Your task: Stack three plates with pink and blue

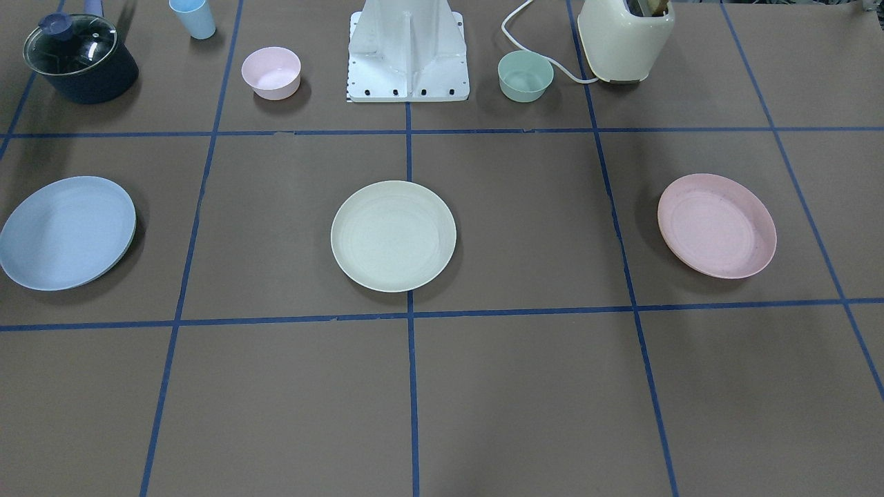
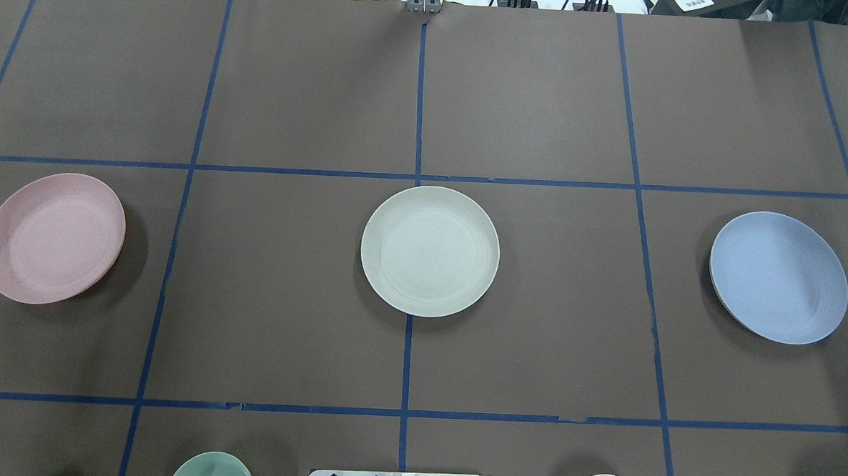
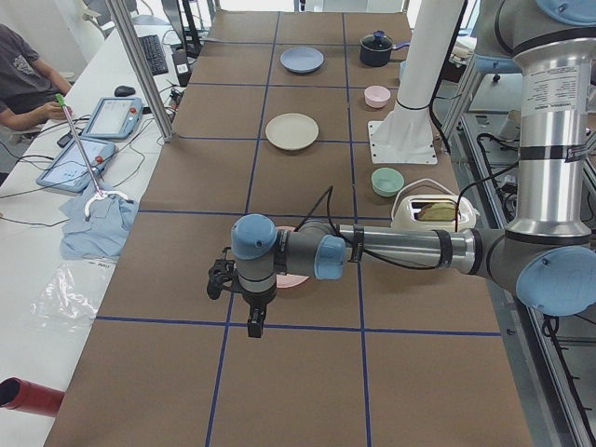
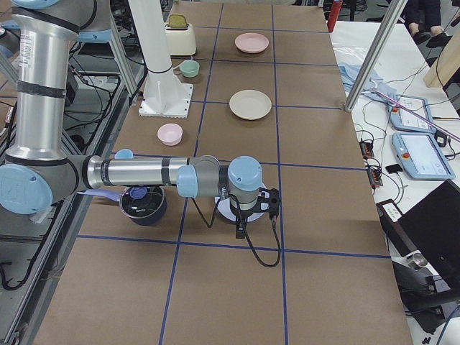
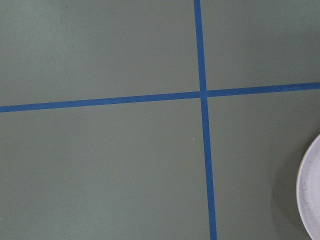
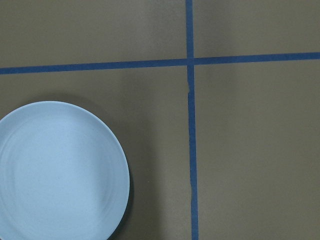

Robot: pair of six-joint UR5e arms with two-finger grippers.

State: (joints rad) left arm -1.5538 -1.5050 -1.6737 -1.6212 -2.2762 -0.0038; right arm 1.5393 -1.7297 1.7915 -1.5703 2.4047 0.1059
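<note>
Next, my left gripper goes to the pink plate and grabs the plate's outer rim [image 1: 771, 217] [image 5: 299, 200], on the side farthest from the cream plate.
Three plates lie apart in a row across the table's middle. The pink plate [image 2: 52, 237] is on my left, the cream plate [image 2: 430, 250] in the centre, the blue plate [image 2: 779, 277] on my right. My left gripper [image 3: 254, 326] shows only in the exterior left view, hanging above the table beside the pink plate [image 3: 296, 280]; I cannot tell whether it is open or shut. My right gripper [image 4: 239, 231] shows only in the exterior right view, above the table by the blue plate [image 4: 224, 209]; I cannot tell its state. The right wrist view shows the blue plate [image 6: 60, 170] at lower left.
Near the robot base [image 1: 407, 55] stand a small pink bowl [image 1: 271, 72], a small green bowl [image 1: 525, 76], a cream toaster [image 1: 625, 38], a light blue cup [image 1: 193, 17] and a dark pot with a glass lid [image 1: 79, 59]. Blue tape lines grid the brown table.
</note>
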